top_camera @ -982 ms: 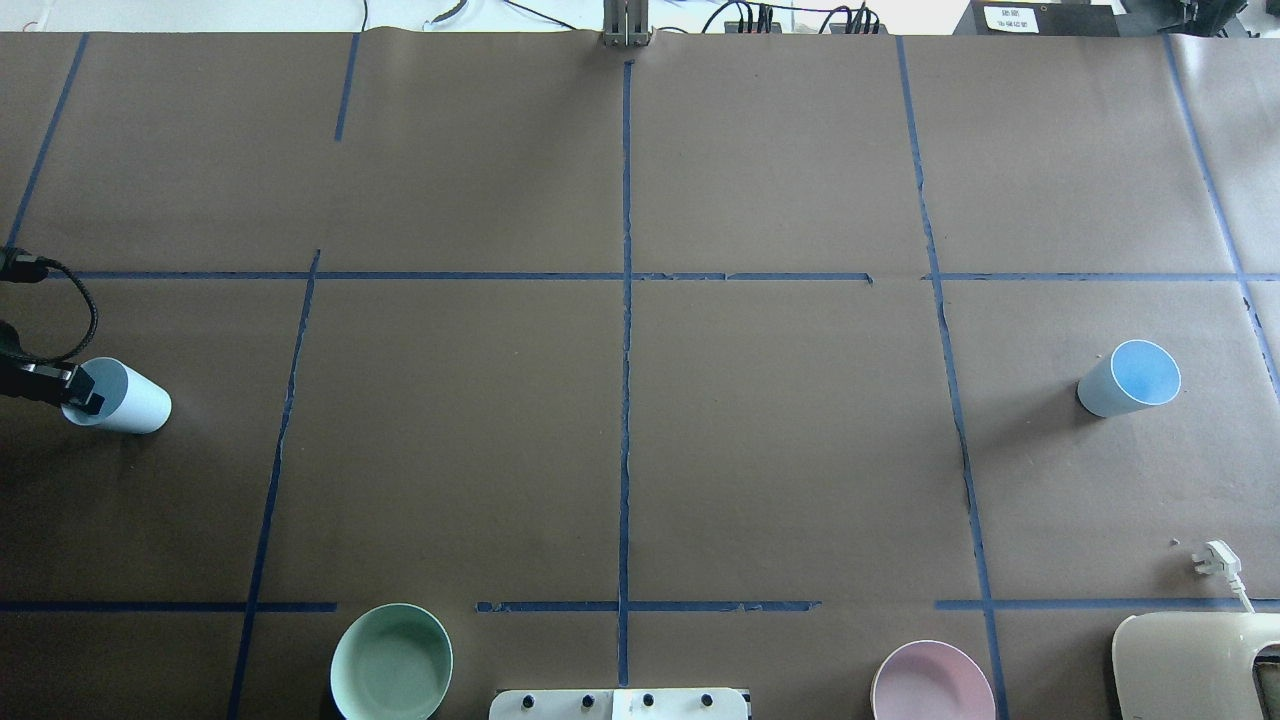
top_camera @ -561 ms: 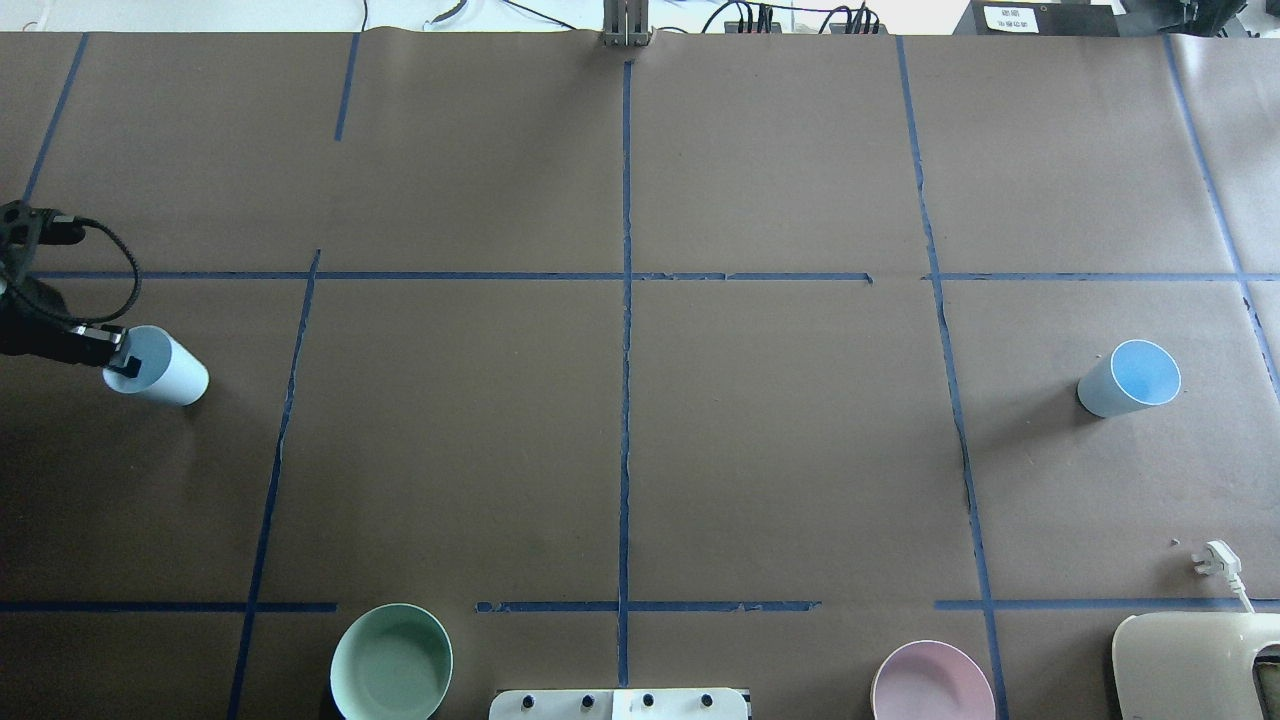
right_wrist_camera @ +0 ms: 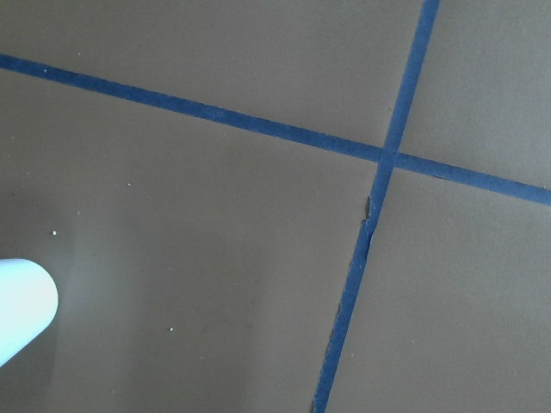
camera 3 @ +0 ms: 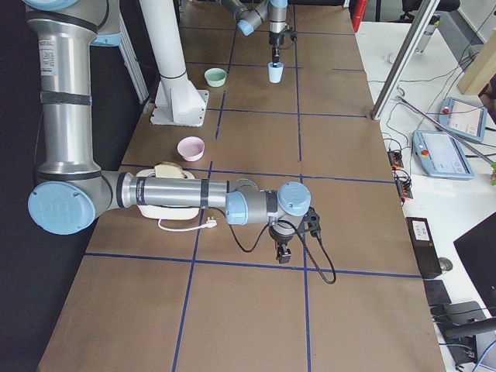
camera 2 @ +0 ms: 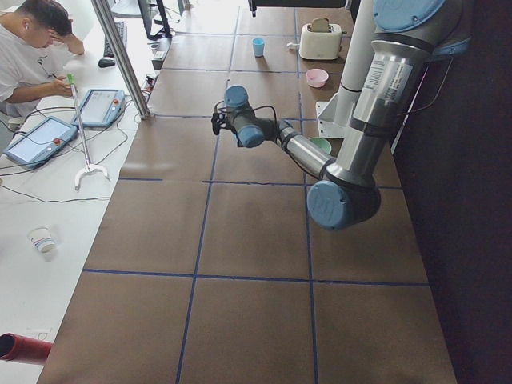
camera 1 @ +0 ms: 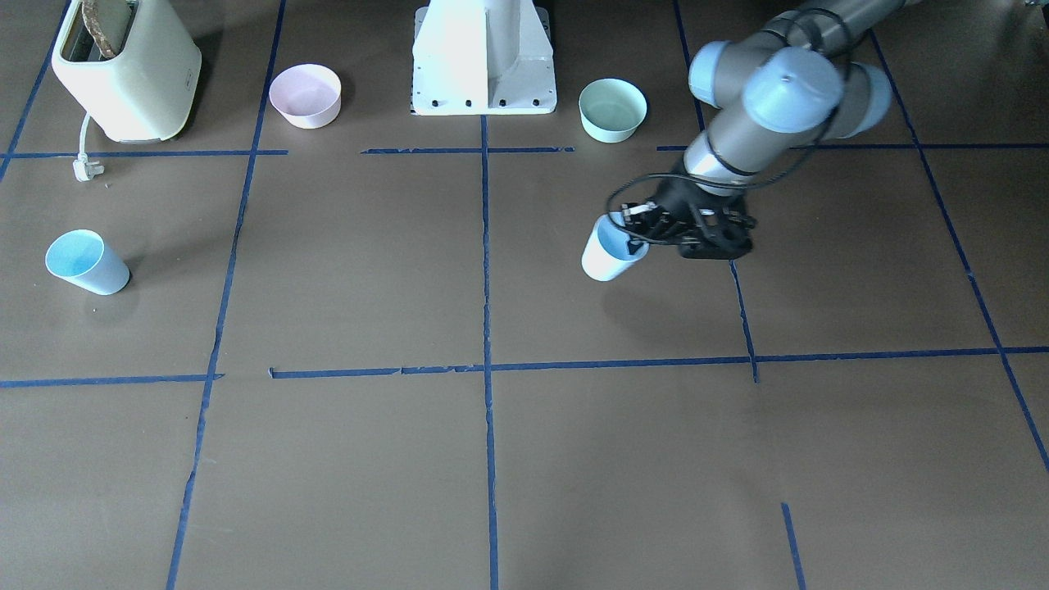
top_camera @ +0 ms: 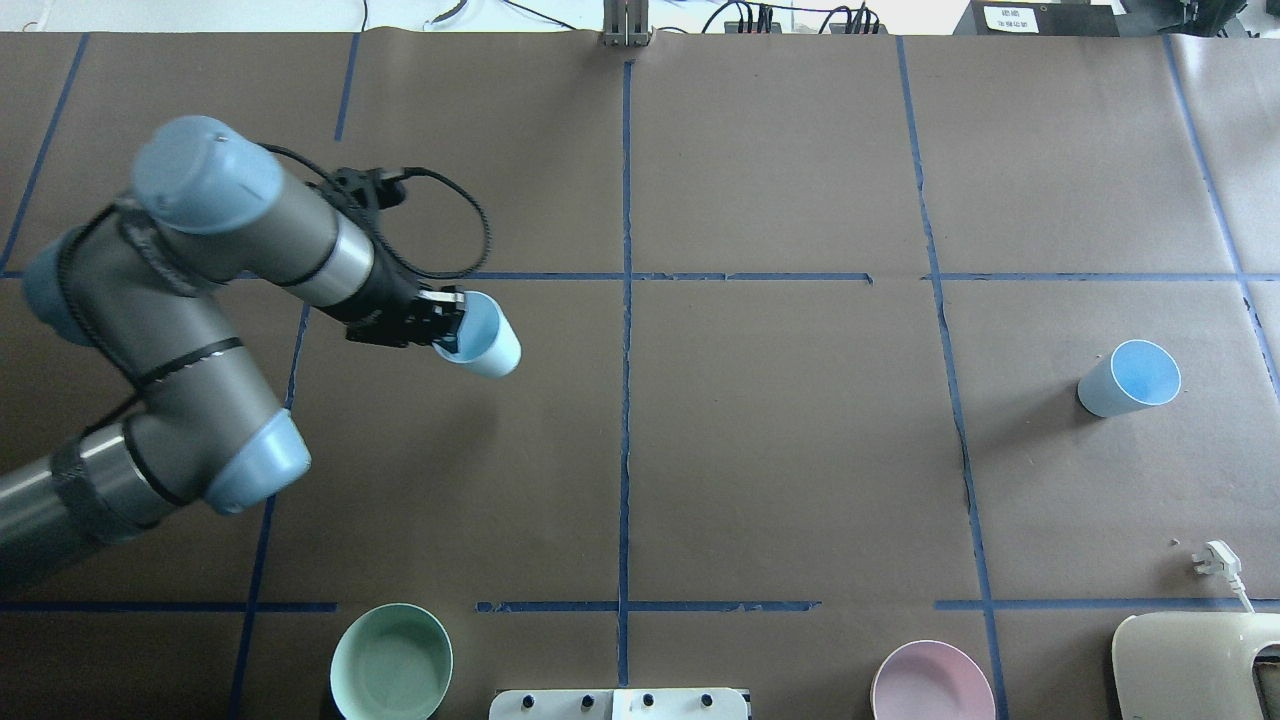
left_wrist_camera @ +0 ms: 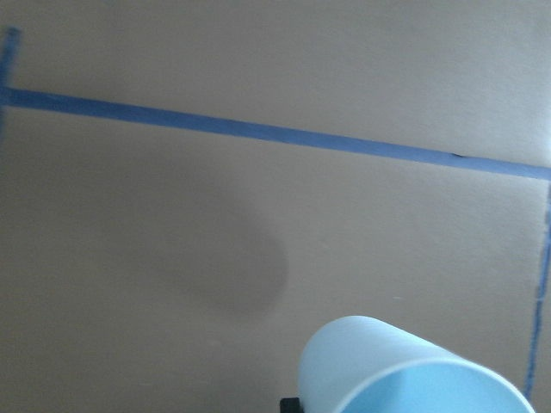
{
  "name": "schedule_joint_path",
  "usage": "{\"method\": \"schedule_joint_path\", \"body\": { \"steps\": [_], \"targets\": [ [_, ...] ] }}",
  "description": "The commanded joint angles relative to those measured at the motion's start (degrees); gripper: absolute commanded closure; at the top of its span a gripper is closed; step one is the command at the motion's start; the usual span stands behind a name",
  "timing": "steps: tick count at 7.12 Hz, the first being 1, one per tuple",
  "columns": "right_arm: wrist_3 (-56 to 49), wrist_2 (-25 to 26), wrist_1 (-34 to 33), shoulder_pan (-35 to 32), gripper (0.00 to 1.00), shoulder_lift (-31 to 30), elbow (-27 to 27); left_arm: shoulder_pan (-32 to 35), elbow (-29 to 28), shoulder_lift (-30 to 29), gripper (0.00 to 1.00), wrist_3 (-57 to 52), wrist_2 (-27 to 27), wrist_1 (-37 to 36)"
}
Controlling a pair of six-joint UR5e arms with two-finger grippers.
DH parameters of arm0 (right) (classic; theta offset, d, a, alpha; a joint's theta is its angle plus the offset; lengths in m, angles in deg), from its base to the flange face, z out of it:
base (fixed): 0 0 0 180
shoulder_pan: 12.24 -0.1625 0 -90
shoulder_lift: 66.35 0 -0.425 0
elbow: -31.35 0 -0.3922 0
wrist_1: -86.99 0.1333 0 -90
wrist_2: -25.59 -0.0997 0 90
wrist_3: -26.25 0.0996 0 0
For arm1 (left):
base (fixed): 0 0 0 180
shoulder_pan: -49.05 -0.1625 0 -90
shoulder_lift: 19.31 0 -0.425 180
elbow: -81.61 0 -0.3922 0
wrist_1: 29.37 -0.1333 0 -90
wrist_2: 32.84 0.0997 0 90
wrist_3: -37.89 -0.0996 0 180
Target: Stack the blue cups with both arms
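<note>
My right gripper needs to grip the rim of the second blue cup (camera 1: pixel 49 260) near the toaster's plug, on the side farthest from the other cup.
My left gripper (top_camera: pixel 447 322) is shut on the rim of a pale-blue cup (top_camera: pixel 484 338) and holds it tilted above the table, left of the centre line. It also shows in the front view (camera 1: pixel 608 252), with the gripper (camera 1: pixel 638 236) at its rim, and in the left wrist view (left_wrist_camera: pixel 405 370). The second blue cup (top_camera: pixel 1131 378) stands alone at the right; the front view (camera 1: pixel 85 262) shows it too. My right gripper (camera 3: pixel 283 252) shows only in the right side view, low over the table's end. I cannot tell whether it is open.
A mint-green bowl (top_camera: pixel 391 662) and a pink bowl (top_camera: pixel 932 683) stand either side of the white pedestal base (camera 1: pixel 483 57). A cream toaster (top_camera: pixel 1195 665) with a loose plug (top_camera: pixel 1215 560) sits near right. A person (camera 2: pixel 32 56) sits beyond the table's far side.
My left arm has swung in from the left edge toward the centre line, carrying the blue cup to the right. The second cup has not moved.
</note>
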Motion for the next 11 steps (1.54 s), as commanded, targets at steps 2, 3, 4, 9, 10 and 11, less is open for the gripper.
{"method": "schedule_joint_path", "body": {
  "steps": [2,3,4,9,10,11],
  "targets": [
    [0.1,-0.1,-0.1,0.5,0.0,0.1,0.3,-10.8,-6.1,-10.8,1.0,1.6,12.4,-8.7],
    [0.1,-0.1,-0.1,0.5,0.0,0.1,0.6,-11.3,-7.4,-11.7,1.0,1.4,12.8,-8.6],
    [0.1,-0.1,-0.1,0.5,0.0,0.1,0.7,-11.5,-7.6,-11.9,0.99,1.4,12.8,-8.6],
    [19.2,0.3,5.8,8.4,0.0,-0.4,6.5,-9.9,-4.3,-11.5,0.0,1.4,13.7,-7.6],
    [31.7,0.9,13.9,11.8,0.0,-1.3,6.4,-7.5,-2.1,-11.3,0.0,1.4,13.6,-7.7],
    [40.2,3.2,22.0,15.4,0.0,-3.8,6.4,-5.4,-0.6,-10.3,0.0,1.3,13.2,-7.7]
  ]
}}
